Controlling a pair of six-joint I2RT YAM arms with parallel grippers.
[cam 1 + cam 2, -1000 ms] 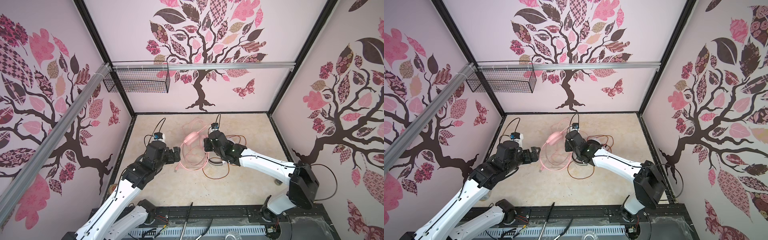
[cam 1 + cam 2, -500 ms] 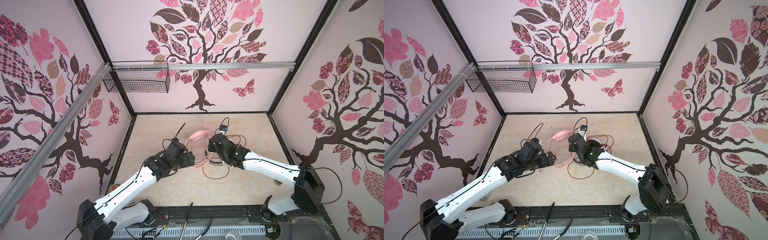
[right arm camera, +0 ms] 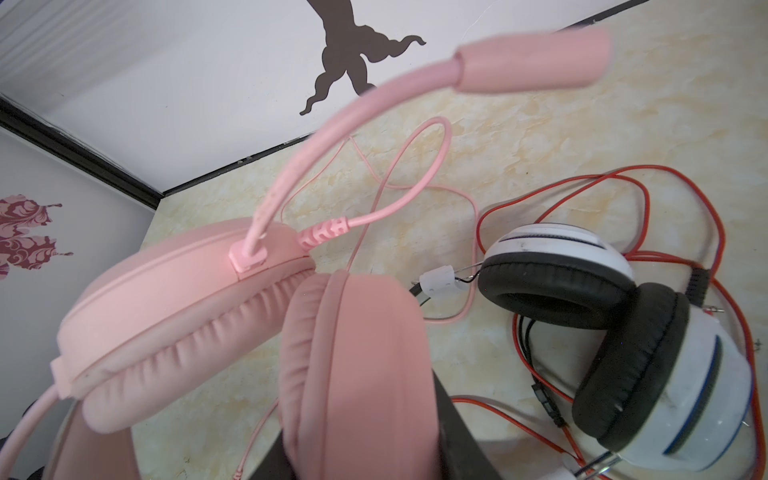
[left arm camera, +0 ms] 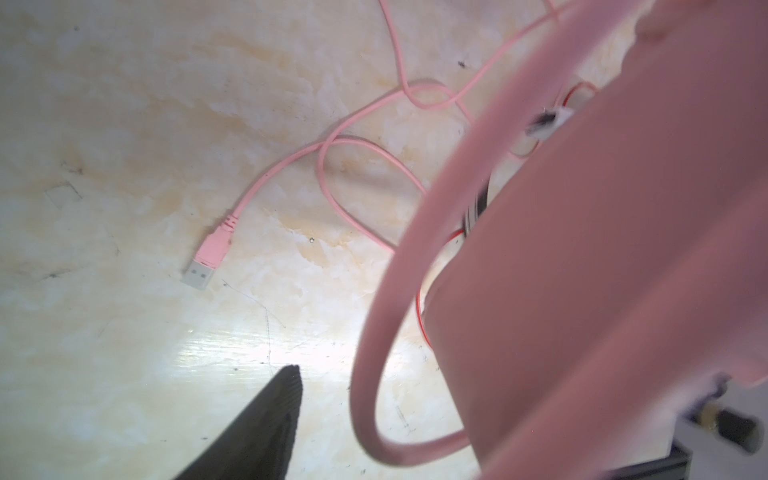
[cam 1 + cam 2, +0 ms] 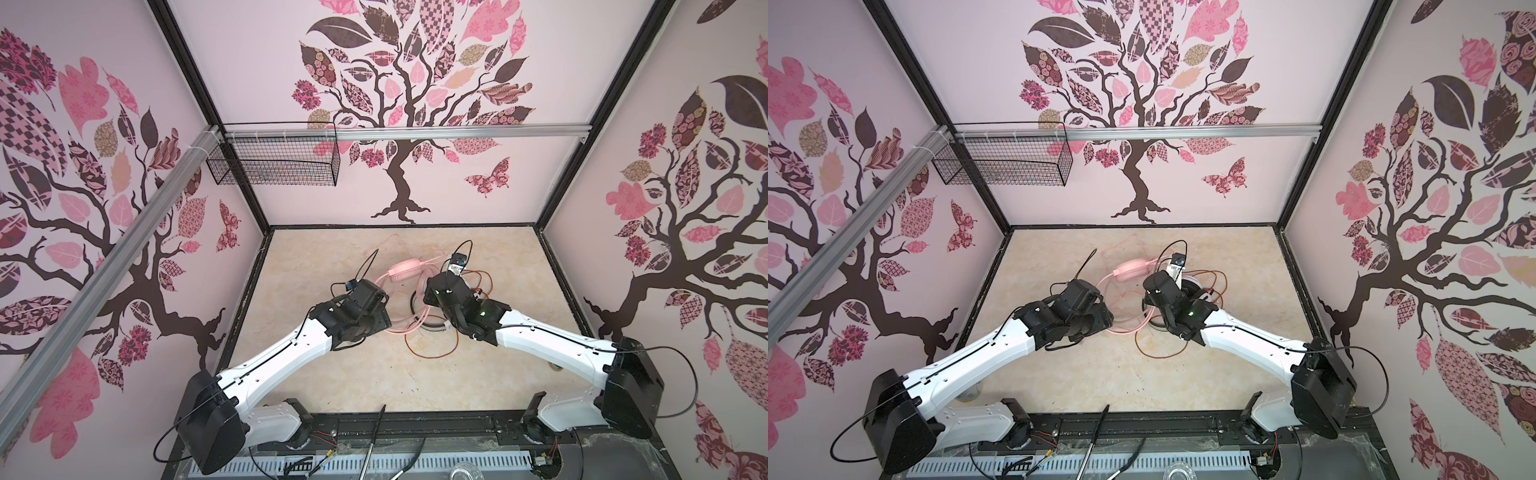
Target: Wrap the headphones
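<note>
The robot's right gripper alone holds the pink headphones by an ear cup, so next the left gripper closes on the headband (image 4: 500,352) before the right gripper lets go of the cup.
The pale pink headphones (image 5: 405,270) (image 5: 1129,270) are held up over the middle of the table. My right gripper (image 5: 432,286) (image 3: 357,449) is shut on one pink ear cup (image 3: 353,374). My left gripper (image 5: 386,326) stands open at the pink headband (image 4: 582,249). Only one black finger (image 4: 270,424) shows, apart from the thin pink band (image 4: 374,332). The pink cord ends in a USB plug (image 4: 208,259) lying on the table. The white-and-black headphones (image 3: 561,249) lie beside the right gripper amid their orange-red cord (image 5: 432,355) (image 5: 1158,353).
A black wire basket (image 5: 274,164) hangs on the back rail at the left, well above the table. The marbled tabletop (image 5: 332,374) is walled in on three sides. Loose cables and the arm bases sit along the front edge.
My left arm has swung in from the left to the pink headband and its jaws have narrowed. The right gripper has kept hold of the ear cup and shifted slightly to the right.
</note>
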